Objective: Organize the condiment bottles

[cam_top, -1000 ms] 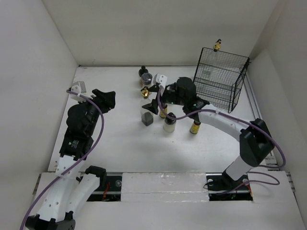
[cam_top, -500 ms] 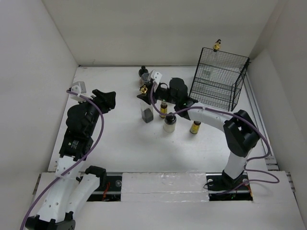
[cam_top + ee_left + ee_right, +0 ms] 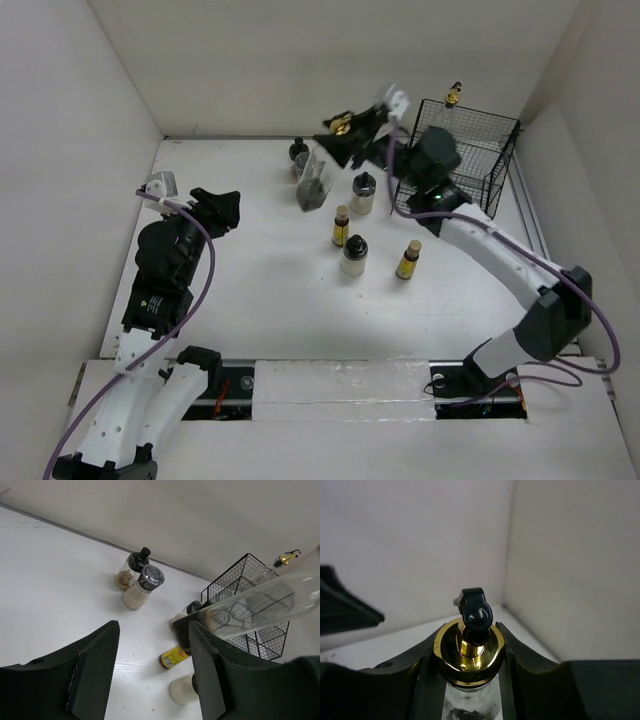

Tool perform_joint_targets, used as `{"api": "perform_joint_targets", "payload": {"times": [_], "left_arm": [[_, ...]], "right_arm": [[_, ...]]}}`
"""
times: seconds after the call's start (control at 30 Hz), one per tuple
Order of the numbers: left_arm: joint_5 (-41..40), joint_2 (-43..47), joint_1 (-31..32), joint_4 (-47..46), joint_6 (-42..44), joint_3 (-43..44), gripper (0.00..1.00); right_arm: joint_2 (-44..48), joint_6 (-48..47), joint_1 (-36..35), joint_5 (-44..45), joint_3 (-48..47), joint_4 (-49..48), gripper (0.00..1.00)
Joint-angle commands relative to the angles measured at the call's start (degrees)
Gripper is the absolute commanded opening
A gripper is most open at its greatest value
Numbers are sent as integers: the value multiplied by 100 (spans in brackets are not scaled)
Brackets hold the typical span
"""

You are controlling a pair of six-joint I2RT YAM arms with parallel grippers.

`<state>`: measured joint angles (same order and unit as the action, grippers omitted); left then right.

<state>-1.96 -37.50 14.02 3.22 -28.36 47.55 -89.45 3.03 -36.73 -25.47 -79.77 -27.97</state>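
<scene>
My right gripper should set the clear glass bottle, still tilted above the table's back, in the black wire rack (image 3: 481, 127) beside the other gold-pourer bottle.
My right gripper (image 3: 347, 138) is shut on the neck of a tall clear glass bottle (image 3: 314, 183) with a gold pourer (image 3: 468, 652), held tilted in the air above the table's back. The same bottle crosses the left wrist view (image 3: 260, 605). On the table stand two yellow tan-capped bottles (image 3: 340, 226) (image 3: 408, 260), two black-capped jars (image 3: 363, 193) (image 3: 353, 255) and a dark-topped bottle (image 3: 298, 150) at the back. Another gold-pourer bottle (image 3: 453, 96) stands in the rack. My left gripper (image 3: 216, 205) is open and empty at the left, well apart from them.
A black wire rack (image 3: 462, 168) stands at the back right, next to the right wall. White walls close the table on the left, back and right. In the left wrist view, two jars (image 3: 142, 585) stand near the back wall.
My right gripper closed on the tall glass bottle and lifted it up and back toward the right, tilting it. The left arm has not moved.
</scene>
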Motion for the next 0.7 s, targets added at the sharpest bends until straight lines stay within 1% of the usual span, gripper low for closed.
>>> {"api": "perform_joint_targets", "payload": {"times": [0.0,0.07,0.1,0.13,0.27,0.3,0.33,0.43,0.47,0.5,0.57,0.67], "left_arm": [[72,93,-31,-208,59,26,53],[73,154,-31,-208,59,26,53],[73,155,-31,-208,59,26,53],[73,94,-31,-208,59,26,53],[73,146,-31,-208,59,26,53],[73,146,-31,-208,59,26,53],[73,76,-31,-208,59,26,53],[133,76,-31,-208,59,26,53],[134,76,-31,-208,59,26,53],[134,76,-31,-208,59,26,53],[134,15,-31,-208,59,26,53],[134,14,-31,-261,59,26,53]], "right_arm": [[858,40,769,789,-522,-177,14],[973,40,1157,851,-583,106,14],[1043,40,1542,851,-636,255,14],[1044,40,1737,912,-689,544,14],[1096,40,2599,974,-1101,1012,14],[1018,40,2766,913,-1216,1126,14],[948,40,3116,843,-1338,1231,14],[579,40,3584,563,-1813,1521,13],[473,40,3846,483,-1945,1661,13],[255,40,3971,395,-2190,1715,13],[69,40,4260,237,-2385,1716,13],[-291,-13,4490,114,-2815,1795,13]]}}
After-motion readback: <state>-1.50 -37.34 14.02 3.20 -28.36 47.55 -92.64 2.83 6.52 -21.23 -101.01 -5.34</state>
